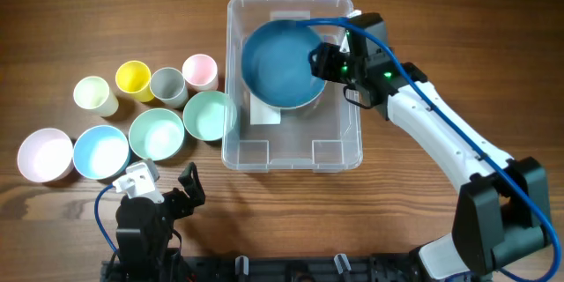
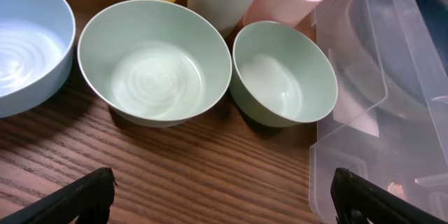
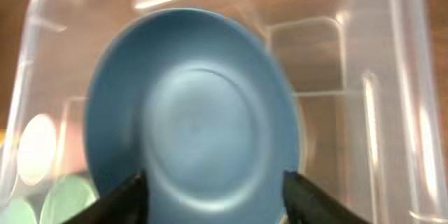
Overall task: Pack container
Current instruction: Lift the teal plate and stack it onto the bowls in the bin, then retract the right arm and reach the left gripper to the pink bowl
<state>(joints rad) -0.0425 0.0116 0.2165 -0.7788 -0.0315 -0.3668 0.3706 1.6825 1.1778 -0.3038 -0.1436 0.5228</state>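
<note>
Next, I move my left gripper next to the pink bowl beside the light blue bowl and close it on the pink bowl's near-side rim point(image 1: 40, 181).
The clear plastic container point(image 1: 291, 148) stands in the middle of the table, with a white label on its floor. A dark blue bowl point(image 1: 278, 62) lies tilted in its far half. My right gripper point(image 1: 319, 60) hangs over the bowl's right rim. In the right wrist view its fingers point(image 3: 213, 196) are spread, and the blurred blue bowl point(image 3: 192, 112) shows between and beyond them, inside the container point(image 3: 364, 77). My left gripper point(image 1: 167, 183) is open and empty above bare wood at the front left point(image 2: 220, 196). The container's corner point(image 2: 364, 112) is to its right.
Left of the container stand two green bowls point(image 1: 156, 132) point(image 1: 207, 115), a light blue bowl point(image 1: 100, 152) and a pink bowl point(image 1: 44, 154). Behind them are cream point(image 1: 92, 94), yellow point(image 1: 134, 79), grey point(image 1: 167, 85) and pink point(image 1: 200, 70) cups.
</note>
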